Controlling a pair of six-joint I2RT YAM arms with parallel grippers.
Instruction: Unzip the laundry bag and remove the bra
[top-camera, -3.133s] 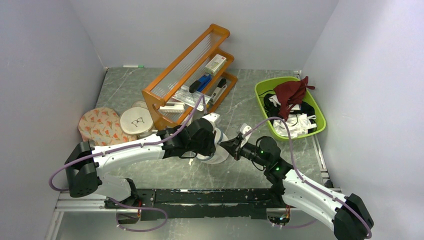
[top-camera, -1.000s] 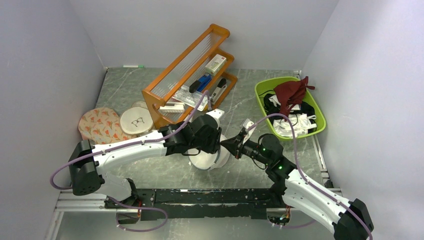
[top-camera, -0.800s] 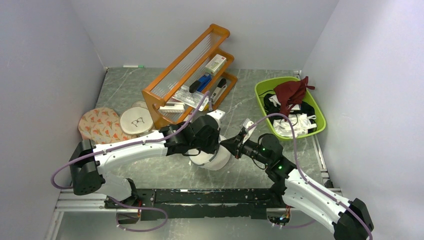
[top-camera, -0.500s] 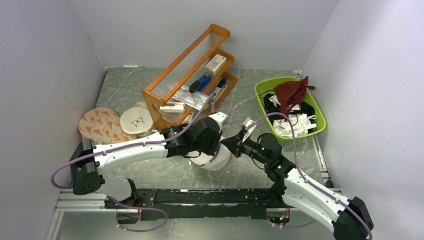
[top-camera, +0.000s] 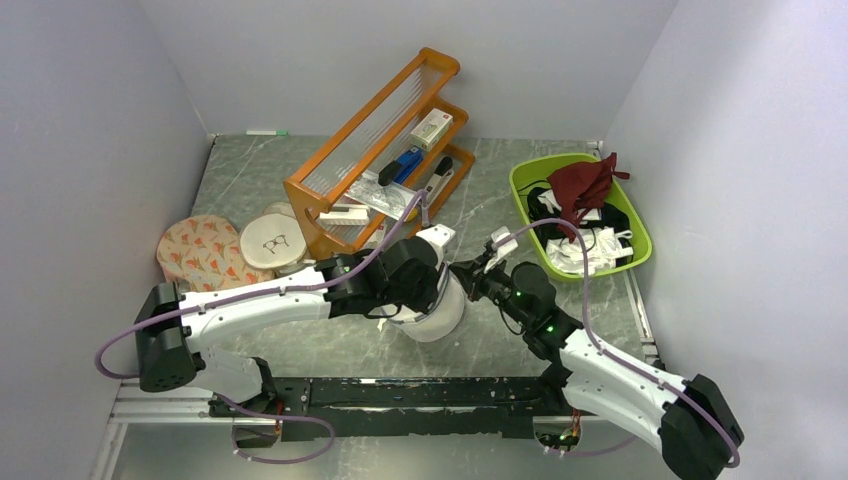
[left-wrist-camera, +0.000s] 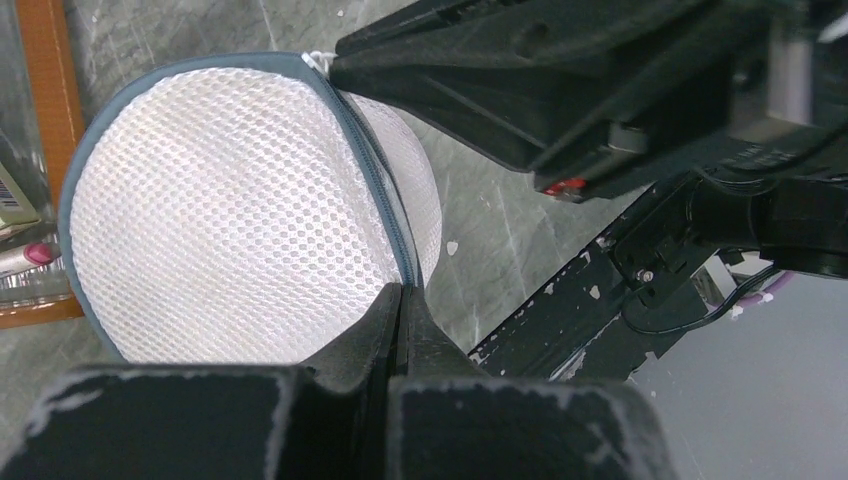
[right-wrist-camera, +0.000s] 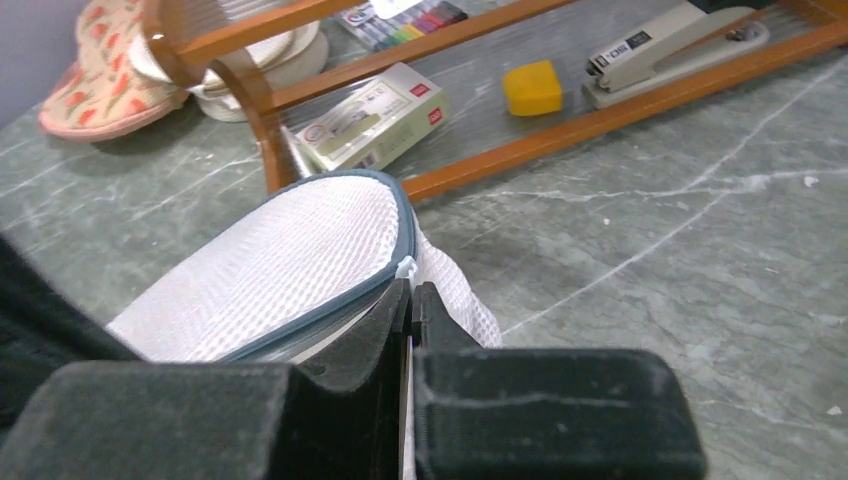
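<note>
My left gripper is pinching both edges of the zipper rim together. It should open and take only the zipper rim's edge nearer the rack (left-wrist-camera: 388, 222), so the opening of the laundry bag is free to spread.
The laundry bag (top-camera: 436, 314) is a white mesh pod with a dark zipper rim, held up off the table between my two arms. It also shows in the left wrist view (left-wrist-camera: 240, 210) and the right wrist view (right-wrist-camera: 280, 262). My left gripper (left-wrist-camera: 401, 292) is shut on the pod's zipper rim at its near side. My right gripper (top-camera: 460, 271) is shut on the small white zipper pull (right-wrist-camera: 406, 268) at the rim's far right side. The rim is open between my two grippers. The bra is hidden.
An orange wooden rack (top-camera: 378, 150) with a stapler and small boxes stands just behind the pod. A green basket (top-camera: 526, 186) with a dark maroon cloth and white and black clothes is at the right. A floral pad (top-camera: 198, 252) and a flat white glasses case (top-camera: 270, 241) lie at the left.
My right gripper has moved away along the pod's rim, still shut. The left arm and the pod have shifted slightly to the right.
</note>
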